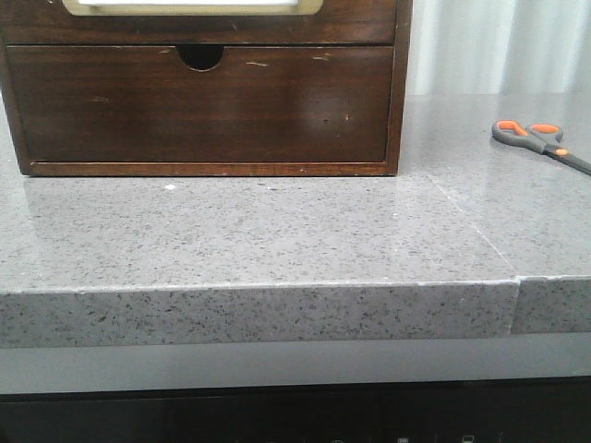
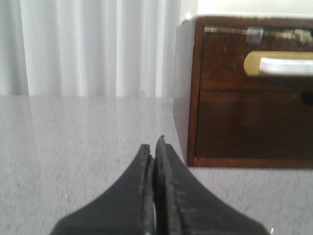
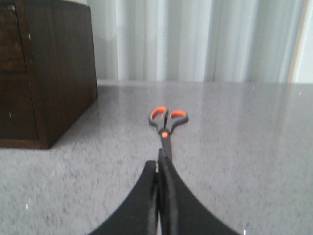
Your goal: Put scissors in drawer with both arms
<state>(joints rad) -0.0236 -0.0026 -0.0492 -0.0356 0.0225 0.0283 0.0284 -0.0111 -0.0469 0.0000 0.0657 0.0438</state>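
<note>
Next, I close my left gripper on the pale handle's end (image 1: 100, 3) (image 2: 269, 65) away from the scissors, on the compartment above the notched drawer.
The scissors (image 1: 539, 141) lie flat on the grey counter at the far right, dark handles with orange-lined loops. In the right wrist view the scissors (image 3: 166, 123) lie straight ahead of my right gripper (image 3: 158, 164), blades pointing toward it; the jaws are shut with nothing between them, and the blade tips are hidden behind the fingertips. The drawer (image 1: 203, 106) is closed in a dark brown cabinet at the back left, with a half-round notch in its top edge. My left gripper (image 2: 153, 145) is shut and empty, just left of the cabinet (image 2: 244, 93). Neither gripper shows in the front view.
The grey speckled counter (image 1: 277, 240) has a front edge (image 1: 259, 314) close to the camera and a seam (image 1: 476, 231) running toward the right. A pale curtain (image 3: 195, 39) hangs behind the counter. Above the drawer is a second compartment with a pale handle (image 2: 279, 64).
</note>
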